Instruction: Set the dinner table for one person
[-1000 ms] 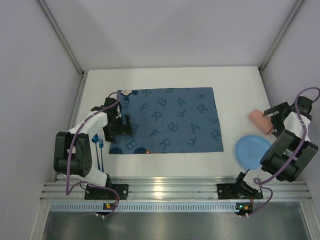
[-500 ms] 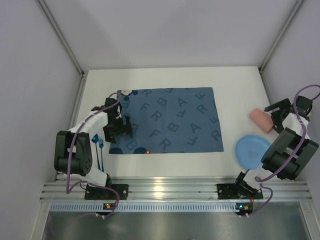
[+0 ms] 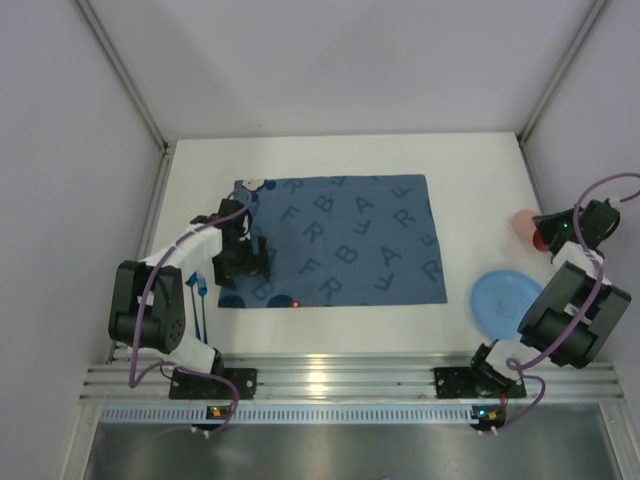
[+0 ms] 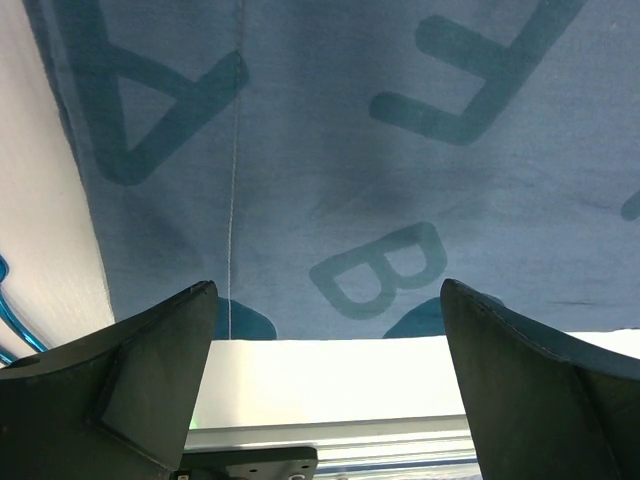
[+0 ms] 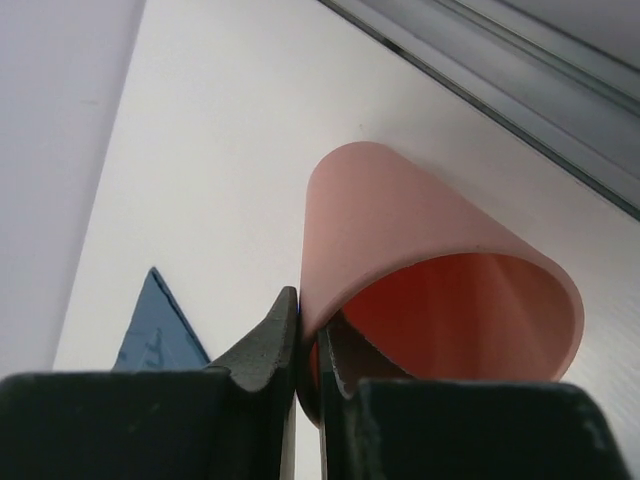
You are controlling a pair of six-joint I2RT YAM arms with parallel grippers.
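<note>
Next, my right gripper sets the pink cup down just inside the placemat's far corner on the blue plate's side (image 3: 404, 206). The pink cup is now held by its rim between my right gripper's fingers.
The pink cup (image 5: 420, 250) is held tilted up off its side at the right edge of the white dinner table (image 3: 460, 170), its open mouth facing the right wrist camera. My right gripper (image 5: 310, 315) is shut on the cup's rim, one finger outside the wall and one inside. From above, the cup (image 3: 527, 226) sits just left of that gripper (image 3: 548, 232). A blue plate (image 3: 505, 303) lies on the table nearer than the cup. My left gripper (image 4: 327, 285) hangs open over the near left part of the dark blue lettered placemat (image 3: 340, 240), holding nothing.
Blue cutlery (image 3: 198, 300) lies on the table left of the placemat, beside the left arm. Enclosure walls rise on the left, right and far sides. An aluminium rail (image 3: 340, 380) runs along the near edge.
The right gripper has closed on the cup's rim and moved a little away, turning the cup with it. The left gripper has shifted slightly and stays open.
</note>
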